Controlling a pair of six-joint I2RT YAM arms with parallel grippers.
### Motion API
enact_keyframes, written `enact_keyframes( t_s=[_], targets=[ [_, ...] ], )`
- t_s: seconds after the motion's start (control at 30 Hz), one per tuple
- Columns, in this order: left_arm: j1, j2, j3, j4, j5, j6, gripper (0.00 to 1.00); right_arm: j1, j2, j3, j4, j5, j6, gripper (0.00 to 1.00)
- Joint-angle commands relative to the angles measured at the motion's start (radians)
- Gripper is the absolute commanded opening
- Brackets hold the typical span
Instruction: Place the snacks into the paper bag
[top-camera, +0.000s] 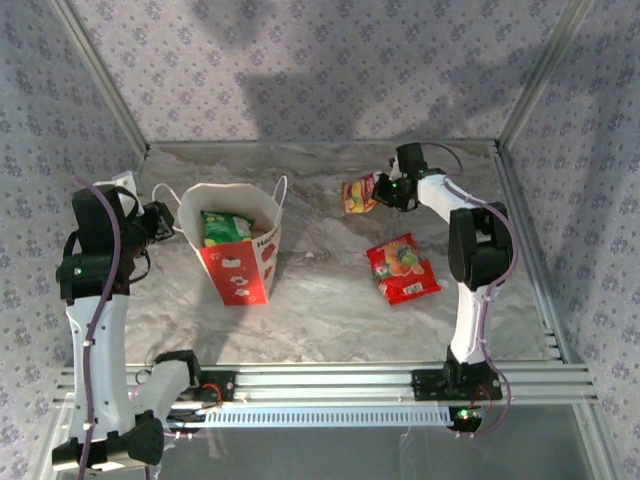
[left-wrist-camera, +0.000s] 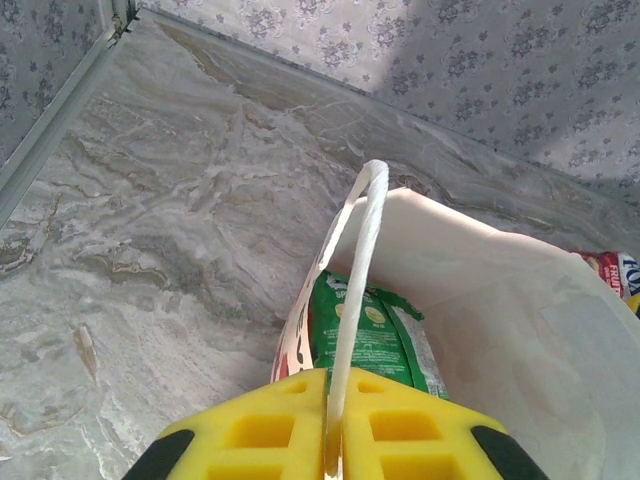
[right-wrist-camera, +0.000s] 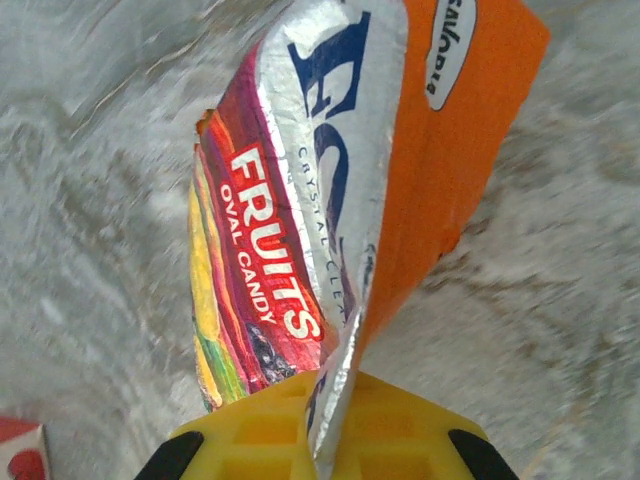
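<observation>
I should release the orange fruit-candy packet from my right gripper on the bare marble (top-camera: 326, 232) between the paper bag and the red packet.
The white and red paper bag (top-camera: 240, 262) stands open at the left of the table, with a green snack packet (top-camera: 224, 228) inside it. My left gripper (top-camera: 166, 220) is shut on the bag's white cord handle (left-wrist-camera: 364, 230), pinched between the yellow pads (left-wrist-camera: 270, 430) above the green packet (left-wrist-camera: 376, 338). At the back right, my right gripper (top-camera: 386, 190) is shut on the edge of an orange fruit-candy packet (top-camera: 357, 195), which hangs above the table in the right wrist view (right-wrist-camera: 300, 200). A red packet with fruit print (top-camera: 403, 268) lies flat near the right arm.
Metal frame rails run along the table's left (top-camera: 110, 95) and right (top-camera: 525, 190) sides, with patterned walls behind. The marble tabletop (top-camera: 330, 300) lies bare between the bag and the red packet. A packet's edge (left-wrist-camera: 622, 276) peeks past the bag's far rim.
</observation>
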Motion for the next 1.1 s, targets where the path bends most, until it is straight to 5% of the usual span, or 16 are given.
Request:
enact_keyframes(
  t_s=[0.0,1.07],
  targets=[
    [0.005,-0.032,0.025,0.007,0.004,-0.001,0.11,0.016,-0.056,0.009,-0.062,-0.074,-0.043,0.06],
    [0.006,-0.046,0.023,0.006,0.013,-0.011,0.11,0.183,-0.109,0.042,-0.301,-0.197,-0.307,0.09]
  ],
)
